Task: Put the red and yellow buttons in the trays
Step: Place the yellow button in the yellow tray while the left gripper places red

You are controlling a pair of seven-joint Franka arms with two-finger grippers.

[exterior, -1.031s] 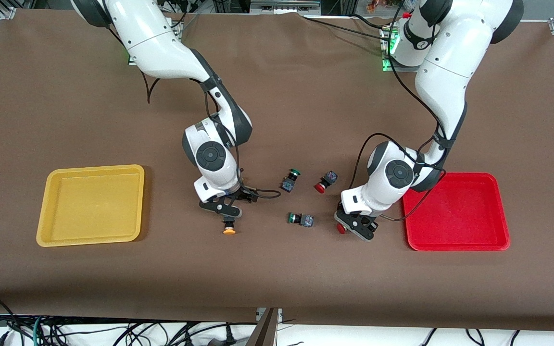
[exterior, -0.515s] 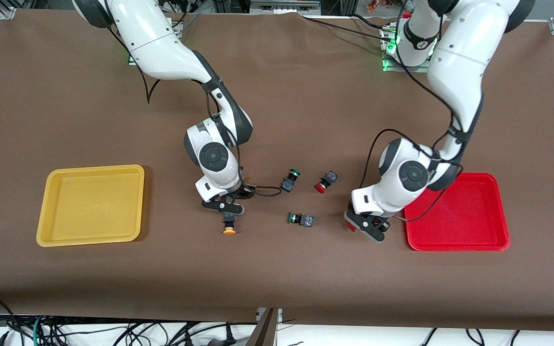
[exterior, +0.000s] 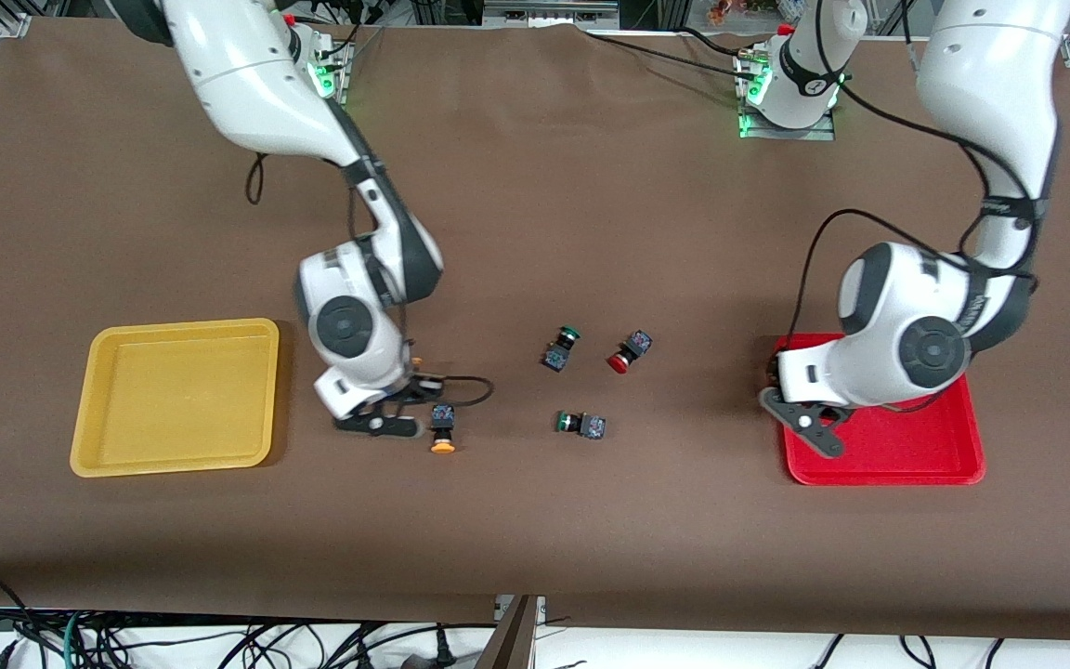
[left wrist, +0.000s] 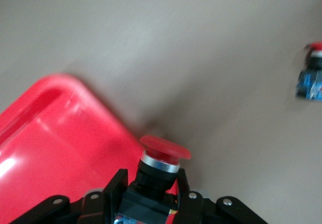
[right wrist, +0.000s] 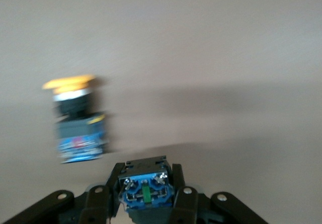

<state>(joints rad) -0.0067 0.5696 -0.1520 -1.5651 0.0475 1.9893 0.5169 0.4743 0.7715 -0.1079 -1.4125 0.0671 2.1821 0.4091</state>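
Next, my right gripper puts the button block down near the middle of the yellow tray [exterior: 153,406].
My left gripper [exterior: 800,418] is shut on a red button [left wrist: 165,147] and holds it over the edge of the red tray [exterior: 925,437] nearest the table's middle; the tray also shows in the left wrist view [left wrist: 50,133]. My right gripper [exterior: 384,418] is shut on a button block with blue terminals [right wrist: 145,186]; its cap is hidden. It hangs between the yellow tray [exterior: 177,395] and a yellow button [exterior: 443,432] lying on the cloth, which also shows in the right wrist view [right wrist: 78,118]. A second red button [exterior: 628,351] lies near the table's middle.
Two green-capped buttons lie on the brown cloth, one [exterior: 561,348] beside the loose red button and one [exterior: 580,425] nearer the front camera. Both trays hold nothing.
My left arm has swung with the red button from the cloth to the red tray's edge. My right arm has moved toward the yellow tray, away from the yellow button on the cloth.
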